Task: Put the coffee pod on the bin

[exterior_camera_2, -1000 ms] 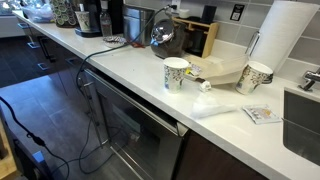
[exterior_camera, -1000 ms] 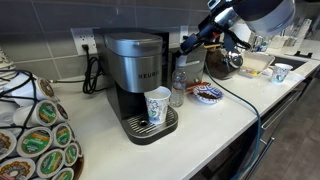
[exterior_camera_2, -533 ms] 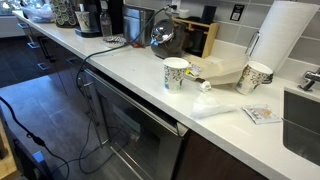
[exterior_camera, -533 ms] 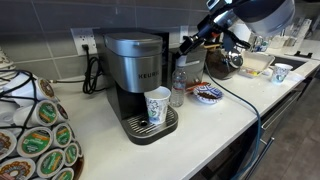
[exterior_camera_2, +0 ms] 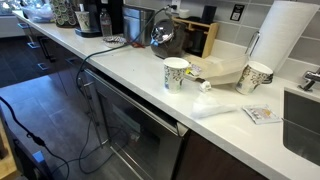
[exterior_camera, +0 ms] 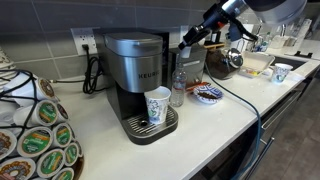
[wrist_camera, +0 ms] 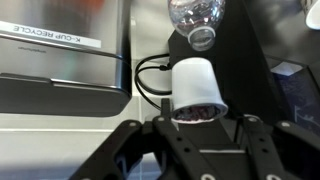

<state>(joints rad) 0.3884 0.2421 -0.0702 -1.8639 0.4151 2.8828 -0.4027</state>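
Note:
The robot's gripper needs to put the white coffee pod down on the grey bin's top, close to the wall (exterior_camera: 187, 45). The pod is still held between the fingers.
In the wrist view a small white coffee pod (wrist_camera: 196, 85) sits between my fingers, its wide end with dark grounds turned to the camera. My gripper (wrist_camera: 206, 120) is shut on it. In an exterior view the gripper (exterior_camera: 186, 40) hangs just right of the coffee machine's top, above the water bottle; the white pod shows at its fingertips there. To the left in the wrist view lies a grey box (wrist_camera: 60, 60) with a "K-CUP RECYCLE" label, which I take for the bin.
A coffee machine (exterior_camera: 135, 70) holds a patterned paper cup (exterior_camera: 157, 105) on its drip tray. A water bottle (exterior_camera: 178, 88) stands beside it, under the gripper. A black cable (wrist_camera: 145, 75) loops below. A pod rack (exterior_camera: 35, 135) fills the near corner.
The jaws have closed on the pod within the last second. The arm has risen slightly beside the coffee machine.

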